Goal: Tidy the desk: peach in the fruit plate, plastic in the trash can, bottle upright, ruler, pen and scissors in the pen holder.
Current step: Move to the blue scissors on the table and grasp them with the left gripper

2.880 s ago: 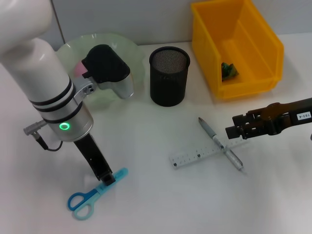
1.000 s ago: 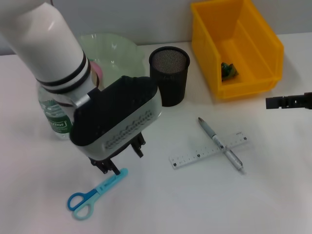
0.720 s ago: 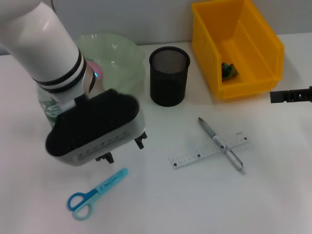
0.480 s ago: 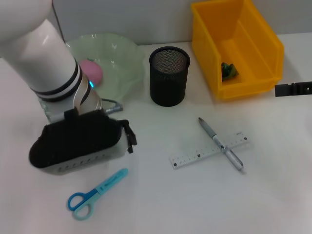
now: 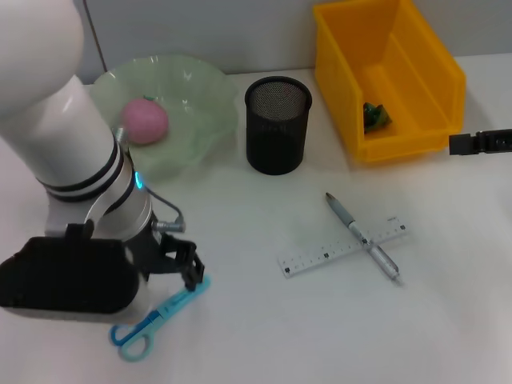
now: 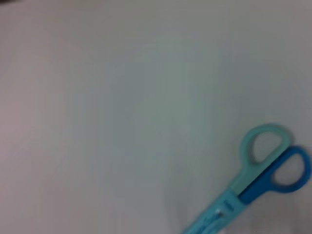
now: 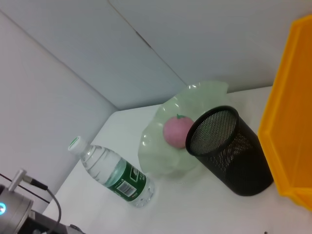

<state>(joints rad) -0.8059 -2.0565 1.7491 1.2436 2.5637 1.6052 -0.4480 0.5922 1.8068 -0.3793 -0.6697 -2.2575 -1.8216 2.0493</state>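
The scissors lie slanted to my left gripper; next I open it, line it up and grip their blade end [image 5: 189, 294].
The blue scissors [image 5: 156, 320] lie flat near the table's front left, also seen in the left wrist view [image 6: 253, 180]. My left gripper [image 5: 189, 269] hangs open just over their blade tip, holding nothing. A pink peach [image 5: 145, 120] sits in the green fruit plate [image 5: 200, 96]. The silver pen [image 5: 362, 235] lies across the clear ruler [image 5: 342, 250] right of centre. The black mesh pen holder [image 5: 277, 124] stands empty-looking. Green plastic [image 5: 376, 116] lies in the yellow trash can [image 5: 432, 88]. The bottle [image 7: 116, 177] stands upright in the right wrist view, hidden behind my left arm in the head view. My right gripper [image 5: 478, 142] is at the far right edge.
The bulky left forearm [image 5: 68, 160] covers the table's left side. The back wall runs close behind the plate and bin.
My left arm has risen a little, keeping its gripper low over the scissors' blade end and uncovering the peach. The right gripper has pulled back to the right edge.
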